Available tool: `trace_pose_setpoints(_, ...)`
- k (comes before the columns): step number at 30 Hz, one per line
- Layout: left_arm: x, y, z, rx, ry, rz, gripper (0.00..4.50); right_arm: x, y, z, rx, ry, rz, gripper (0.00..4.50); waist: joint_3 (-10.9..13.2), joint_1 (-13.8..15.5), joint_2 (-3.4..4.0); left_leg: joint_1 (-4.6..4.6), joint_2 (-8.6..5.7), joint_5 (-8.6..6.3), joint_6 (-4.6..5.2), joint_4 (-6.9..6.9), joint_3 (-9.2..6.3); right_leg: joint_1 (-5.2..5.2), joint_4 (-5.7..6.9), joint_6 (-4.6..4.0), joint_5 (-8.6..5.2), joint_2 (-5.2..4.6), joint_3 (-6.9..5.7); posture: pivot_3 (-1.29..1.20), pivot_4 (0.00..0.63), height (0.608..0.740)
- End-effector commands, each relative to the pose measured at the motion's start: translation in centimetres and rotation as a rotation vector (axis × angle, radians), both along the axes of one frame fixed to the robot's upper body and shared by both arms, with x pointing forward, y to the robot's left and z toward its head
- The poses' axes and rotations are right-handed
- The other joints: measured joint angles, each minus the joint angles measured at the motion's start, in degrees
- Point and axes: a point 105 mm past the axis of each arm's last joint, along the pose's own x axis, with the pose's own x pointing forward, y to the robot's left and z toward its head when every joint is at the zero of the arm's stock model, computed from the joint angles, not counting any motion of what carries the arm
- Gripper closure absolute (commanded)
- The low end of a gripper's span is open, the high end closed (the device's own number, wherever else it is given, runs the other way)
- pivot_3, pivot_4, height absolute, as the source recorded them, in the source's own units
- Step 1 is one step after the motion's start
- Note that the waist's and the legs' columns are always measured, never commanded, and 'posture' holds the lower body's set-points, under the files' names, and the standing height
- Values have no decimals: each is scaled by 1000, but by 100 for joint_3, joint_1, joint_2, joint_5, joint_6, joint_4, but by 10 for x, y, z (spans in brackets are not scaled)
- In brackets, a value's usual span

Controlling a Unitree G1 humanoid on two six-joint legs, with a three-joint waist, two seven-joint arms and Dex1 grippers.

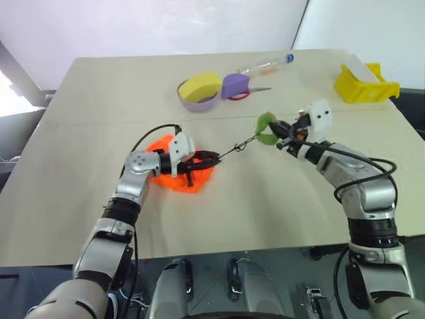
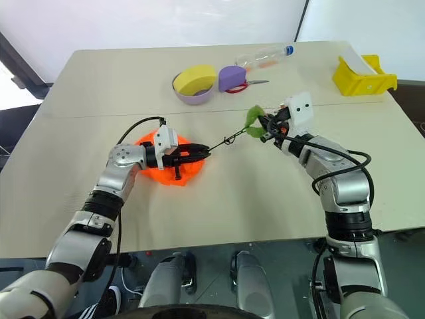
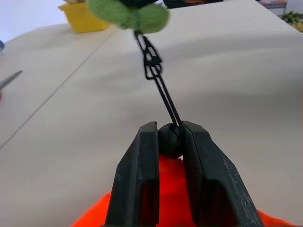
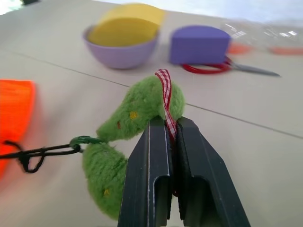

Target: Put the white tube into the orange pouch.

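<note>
Next, I let go of the green charm with my right gripper on the bare table, nearer me than the seam (image 1: 261,146) before the red-handled scissors.
The orange pouch (image 1: 186,183) lies flat on the table left of centre, partly under my left gripper (image 1: 212,158). That gripper is shut on the black bead (image 3: 169,141) of the pouch's cord. From the bead the black cord (image 1: 236,147) runs taut up to the green charm (image 1: 265,127), which hangs above the table. My right gripper (image 1: 280,131) is shut on the charm's red-checked ribbon (image 4: 165,94). The white tube is out of view.
At the back of the table stand a lilac bowl (image 1: 199,105) holding a yellow piece (image 1: 200,86), a purple block (image 1: 235,85), red-handled scissors (image 1: 251,92) and a clear bottle (image 1: 265,64). A yellow bin (image 1: 365,85) sits far right.
</note>
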Motion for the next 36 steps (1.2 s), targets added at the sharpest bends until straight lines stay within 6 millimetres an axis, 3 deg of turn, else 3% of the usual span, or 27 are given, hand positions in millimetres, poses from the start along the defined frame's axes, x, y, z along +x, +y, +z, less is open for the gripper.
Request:
trace_pose_setpoints(1, -13, 4, 2, 34, 34, -36, 4286, 5, -19, 24, 6, -92, -96, 4500, 0, -9, 0, 0, 1, 0, 0, -2, 0, -1, 0, 0, 0, 2, 0, 0, 150, 740)
trace_pose_setpoints(7, -37, 23, -11, 181, 162, -71, 4286, 6, -21, 24, -2, -99, -114, 4500, -1, -12, 1, 5, 7, 0, 0, -4, -4, -3, 8, 0, -1, 12, 1, 0, 150, 740)
trace_pose_setpoints(13, -53, 44, -13, 251, 171, -78, 4286, 11, -38, 21, -35, -92, -188, 4500, -1, -11, 2, 5, 8, 0, -1, -3, -4, -2, 6, -18, -11, 4, 3, 0, 150, 740)
trace_pose_setpoints(22, -59, 70, -21, 309, 157, -36, 4289, 19, -79, 18, -95, -79, -368, 4500, -1, -13, 2, 5, 5, 0, -1, -4, 1, -2, 5, -17, -10, 0, 5, 0, 150, 740)
trace_pose_setpoints(26, -58, 72, -21, 299, 152, -26, 4290, 21, -99, 18, -114, -70, -450, 4500, 0, -8, 2, 5, 5, 0, -1, -4, 3, -2, 5, -18, -10, 0, 5, 0, 150, 740)
trace_pose_setpoints(33, -52, 83, -23, 299, 149, 9, 4291, 20, -102, 17, -141, -69, -460, 4500, 0, -10, 2, 5, 5, 0, -1, -4, 5, -2, 5, -15, -9, 1, 5, 0, 150, 740)
trace_pose_setpoints(36, -47, 73, -18, 226, 152, 29, 4291, 21, -86, 12, -122, -52, -381, 4500, 0, -11, 2, 6, 6, 0, -1, -3, 5, -3, 6, -5, -3, 1, 6, 0, 150, 740)
